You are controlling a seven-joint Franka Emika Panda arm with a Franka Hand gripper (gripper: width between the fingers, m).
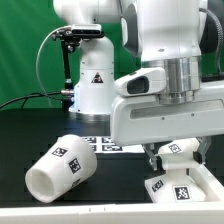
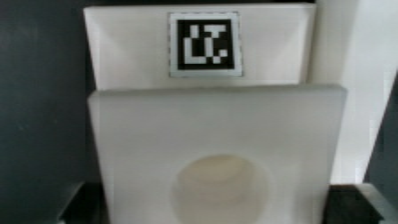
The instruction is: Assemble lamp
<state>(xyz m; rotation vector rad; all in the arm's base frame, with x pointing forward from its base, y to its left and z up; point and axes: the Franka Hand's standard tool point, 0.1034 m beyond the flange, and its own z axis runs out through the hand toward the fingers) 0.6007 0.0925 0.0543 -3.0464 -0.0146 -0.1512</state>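
Next, I release the white lamp base on the table, snug against the white front bar beside the side bar (image 1: 189, 192).
The white lamp base (image 1: 186, 188) with its tags sits on the black table at the exterior view's lower right. My gripper (image 1: 175, 153) is directly over it, shut on the top of the base itself. In the wrist view the base's square top with its round hole (image 2: 217, 130) fills the space between my dark fingers (image 2: 64, 206), and the base's tagged lower part (image 2: 125, 50) lies beyond it. The tapered shade (image 1: 60, 166) lies on its side at the exterior view's lower left, apart from my gripper.
The marker board (image 1: 100, 144) lies flat on the table behind the shade. The big white robot pedestal (image 1: 90, 88) with a triangle sticker stands at the back, with a black cable beside it. A green backdrop closes the rear.
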